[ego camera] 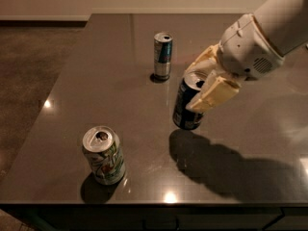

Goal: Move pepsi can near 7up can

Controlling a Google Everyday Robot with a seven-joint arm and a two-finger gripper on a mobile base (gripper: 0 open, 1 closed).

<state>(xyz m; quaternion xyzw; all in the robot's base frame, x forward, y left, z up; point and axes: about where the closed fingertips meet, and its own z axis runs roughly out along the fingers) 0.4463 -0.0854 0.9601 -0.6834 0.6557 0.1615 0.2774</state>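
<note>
My gripper is to let go of the pepsi can close beside the 7up can (147, 157), on that can's side toward the middle of the table.
The pepsi can (185, 110), dark navy with a silver top, is held tilted a little above the dark table (96, 81) near its middle. My gripper (204, 83) comes in from the upper right and is shut on the can's upper part, one cream finger (214, 94) across its front. The 7up can (103, 155), white with green markings and a silver top, stands upright near the table's front left, well apart from the pepsi can.
A slimmer silver-and-blue can (162, 56) stands upright at the back middle, just behind and left of the held can. The table's front edge (144, 203) runs close below the 7up can; the left edge drops to the floor (29, 71).
</note>
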